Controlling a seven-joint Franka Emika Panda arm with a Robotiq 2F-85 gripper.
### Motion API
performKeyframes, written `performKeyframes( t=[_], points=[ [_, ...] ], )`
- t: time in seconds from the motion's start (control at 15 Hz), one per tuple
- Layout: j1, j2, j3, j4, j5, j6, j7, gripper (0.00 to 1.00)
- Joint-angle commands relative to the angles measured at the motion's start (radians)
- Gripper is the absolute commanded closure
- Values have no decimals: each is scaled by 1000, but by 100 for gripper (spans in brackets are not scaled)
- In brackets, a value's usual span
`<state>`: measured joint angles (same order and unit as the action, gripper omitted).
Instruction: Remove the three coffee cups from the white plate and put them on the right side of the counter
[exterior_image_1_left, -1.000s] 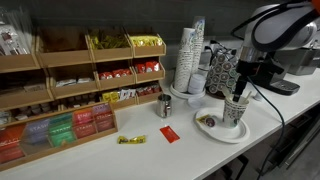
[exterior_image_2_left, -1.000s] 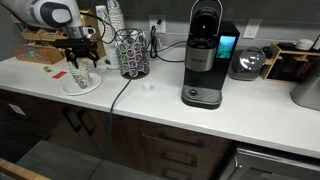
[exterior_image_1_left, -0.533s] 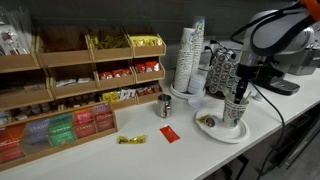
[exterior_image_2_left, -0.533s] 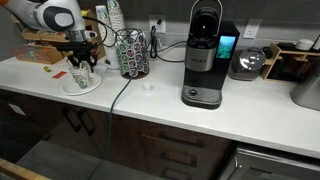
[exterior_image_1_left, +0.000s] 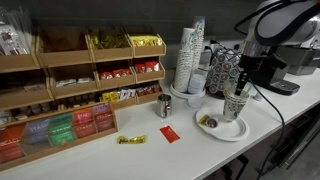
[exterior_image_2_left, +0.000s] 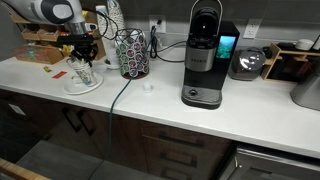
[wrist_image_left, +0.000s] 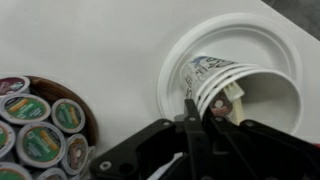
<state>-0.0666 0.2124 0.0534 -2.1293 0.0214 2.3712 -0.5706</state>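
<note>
The three coffee cups, now hanging just over the white plate, will come to rest on the bare counter (exterior_image_1_left: 258, 108) between the white plate and the dark cable, where I will let go of them with my gripper.
The three coffee cups (exterior_image_1_left: 235, 104) (exterior_image_2_left: 83, 73), a nested stack of white cups with dark speckles, hang tilted just over the white plate (exterior_image_1_left: 216, 132) (exterior_image_2_left: 72, 88). My gripper (exterior_image_1_left: 237, 89) (exterior_image_2_left: 82, 60) comes down from above and is shut on the stack's rim. In the wrist view the gripper (wrist_image_left: 197, 102) pinches the rim of the coffee cups (wrist_image_left: 213, 78), one finger inside and one outside, with the white plate (wrist_image_left: 262, 38) beneath. A small dark item (exterior_image_1_left: 208, 122) lies on the plate. The white counter (exterior_image_1_left: 175, 152) (exterior_image_2_left: 150, 100) carries everything.
Tall white cup stacks (exterior_image_1_left: 190, 55) and a pod carousel (exterior_image_1_left: 222, 70) (exterior_image_2_left: 130, 53) (wrist_image_left: 35, 130) stand close behind the plate. A metal cup (exterior_image_1_left: 164, 106), red packet (exterior_image_1_left: 169, 134), yellow packet (exterior_image_1_left: 131, 140), tea racks (exterior_image_1_left: 70, 90) and a coffee machine (exterior_image_2_left: 204, 58) are also on the counter.
The gripper went from open around the cup rim to shut on it. The cups have since risen slightly off the plate and tilted.
</note>
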Motion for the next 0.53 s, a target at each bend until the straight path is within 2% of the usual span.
performKeyframes(
  t=[0.0, 0.07, 0.33, 0.47],
  points=[
    [-32, -54, -16, 23, 34, -60, -52, 99],
    [-43, -59, -24, 39, 59, -82, -62, 99],
    [-63, -29, -98, 108, -9, -175, 61, 99],
    [-84, -12, -117, 120, 25, -194, 66, 99]
  ],
)
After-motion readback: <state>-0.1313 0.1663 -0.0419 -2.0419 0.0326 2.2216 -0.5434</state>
